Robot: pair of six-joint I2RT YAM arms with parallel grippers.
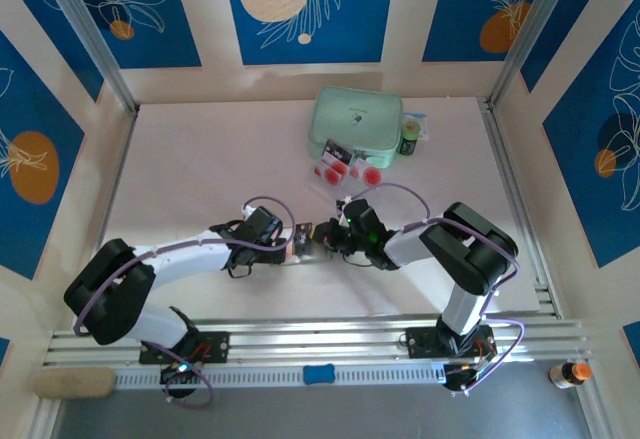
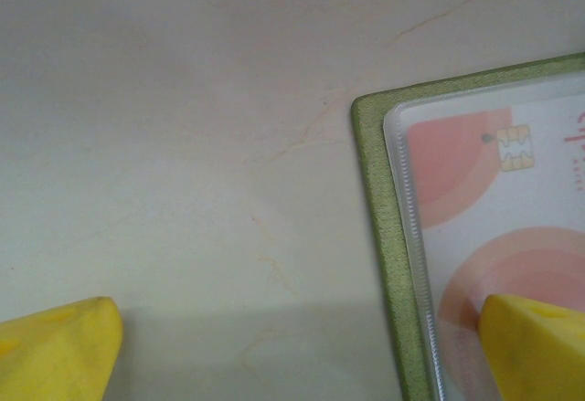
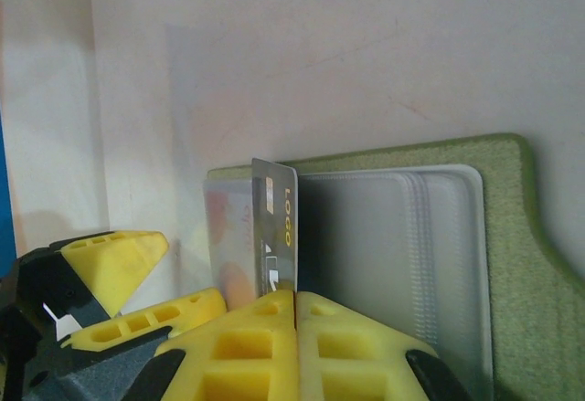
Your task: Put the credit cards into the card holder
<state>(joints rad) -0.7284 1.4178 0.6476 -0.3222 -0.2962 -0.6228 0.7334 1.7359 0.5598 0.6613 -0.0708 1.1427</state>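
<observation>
I need to use my right gripper to release the credit card inside the card holder's clear end pocket (image 1: 289, 245) (image 3: 259, 253), next to my left gripper.
The olive-green card holder (image 3: 516, 237) lies open on the table, its clear pockets (image 3: 402, 237) facing up. My right gripper (image 3: 295, 305) is shut on a credit card (image 3: 274, 223), held on edge with its dark side showing, over the holder's pockets. Another card (image 2: 494, 191) sits inside a clear pocket by the holder's green edge (image 2: 377, 237). My left gripper (image 2: 297, 351) is open, one fingertip (image 2: 539, 346) on that pocket, the other (image 2: 55, 351) over bare table. From above, both grippers meet at the holder (image 1: 315, 241). More cards (image 1: 340, 169) lie further back.
A mint-green zip case (image 1: 355, 121) stands at the back, with a small dark bottle (image 1: 410, 141) at its right. The loose cards rest in a clear tray (image 1: 352, 181) just behind my right gripper. An aluminium rail (image 1: 320, 337) runs along the near edge.
</observation>
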